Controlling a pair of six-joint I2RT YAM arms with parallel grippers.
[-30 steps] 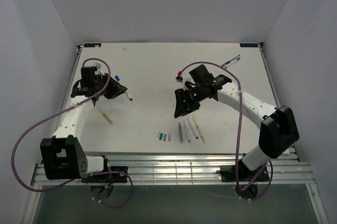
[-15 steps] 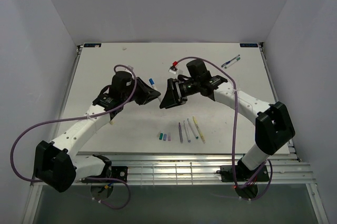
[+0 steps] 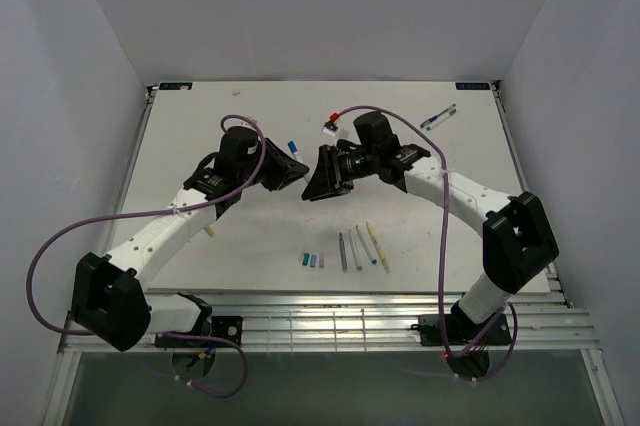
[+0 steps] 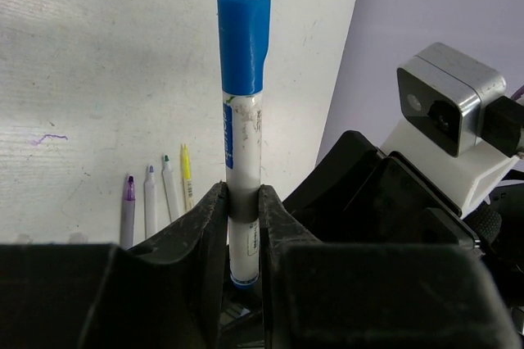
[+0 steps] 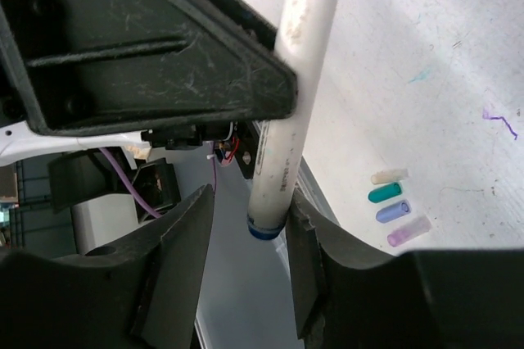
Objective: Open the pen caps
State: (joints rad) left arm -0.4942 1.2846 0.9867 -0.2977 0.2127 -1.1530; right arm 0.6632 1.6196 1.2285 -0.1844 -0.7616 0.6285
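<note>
The pen is held by its white body in my left gripper, so my right gripper will hold the pen's tail end while my left gripper takes the blue cap [image 4: 243,44].
My left gripper [image 3: 283,174] [image 4: 243,193] is shut on a whitish pen [image 4: 242,132] with a blue cap [image 4: 244,42] [image 3: 292,148], held above the table's middle. My right gripper [image 3: 318,182] [image 5: 250,201] faces it, open, its jaws either side of the pen's blue-ringed tail end [image 5: 268,222]; a gap shows on one side. Several uncapped pens [image 3: 360,247] [image 4: 160,197] lie on the table. Beside them lie loose caps: pale yellow [image 5: 389,175], green [image 5: 385,192], blue [image 5: 393,211], purple [image 5: 408,230]; they also show in the top view [image 3: 313,260].
Two more pens [image 3: 438,117] lie at the back right of the white table [image 3: 250,106]. A yellowish pen [image 3: 210,230] lies under the left arm. White walls enclose the table; a metal rail [image 3: 330,316] runs along the near edge.
Both arms have swung to the middle, the left carrying the blue-capped pen. The right gripper has turned to face it, and its open jaws now stand round the pen's tail.
</note>
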